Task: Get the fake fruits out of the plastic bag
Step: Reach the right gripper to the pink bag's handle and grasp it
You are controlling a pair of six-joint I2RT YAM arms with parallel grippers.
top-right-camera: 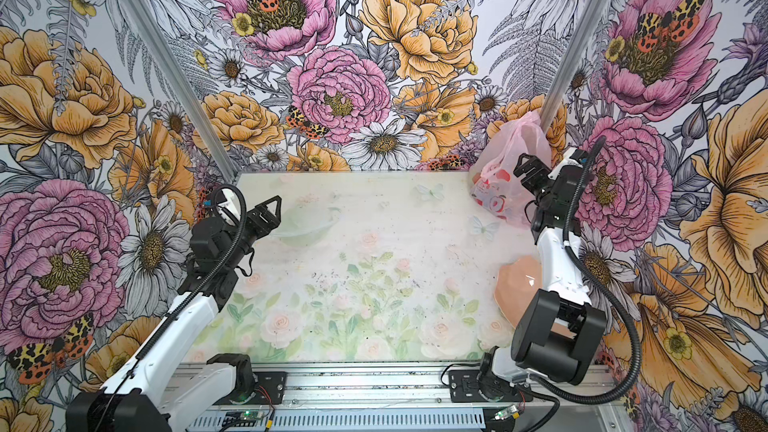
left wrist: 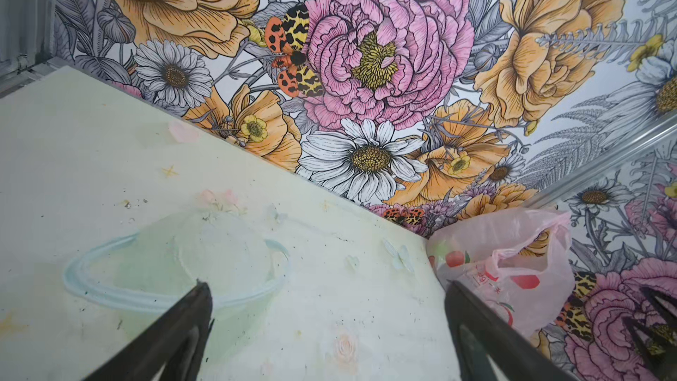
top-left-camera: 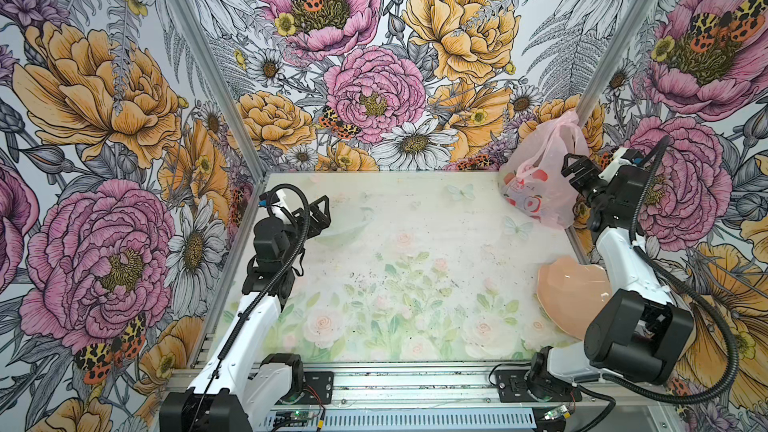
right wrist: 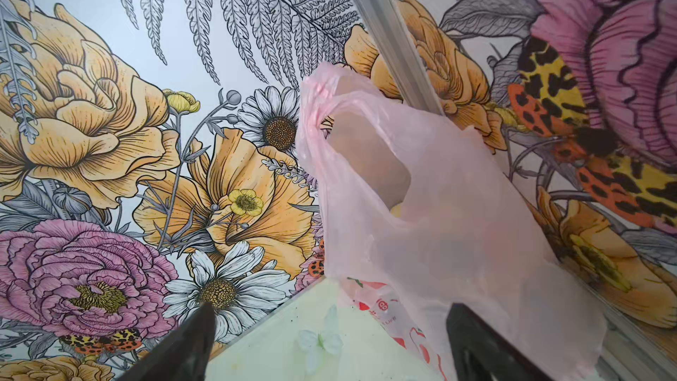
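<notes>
The robot's right gripper will next move to the plastic bag's handle (top-left-camera: 547,137) (right wrist: 318,123), above the bag's red-and-white prints, and close there.
The plastic bag (top-left-camera: 536,184) (top-right-camera: 505,184), thin pink with red-and-white prints, stands slumped in the table's far right corner, its handle loops leaning on the wall post. It also shows in the left wrist view (left wrist: 513,262) and right of centre in the right wrist view (right wrist: 439,236). The fake fruits are hidden inside it; only dim shapes show through the film. My right gripper (top-left-camera: 570,172) (top-right-camera: 524,170) (right wrist: 329,307) hovers open just right of the bag, with nothing between its fingers. My left gripper (top-left-camera: 326,214) (top-right-camera: 276,211) (left wrist: 327,285) hangs open and empty over the far left of the table.
A peach-pink scalloped plate (top-left-camera: 565,284) (top-right-camera: 517,284) lies at the right edge, partly under the right arm. A pale green bowl shape (top-left-camera: 349,224) (left wrist: 176,273) shows on the floral mat (top-left-camera: 415,284) below the left gripper. Flowered walls close three sides; a metal rail (top-left-camera: 415,384) runs along the front.
</notes>
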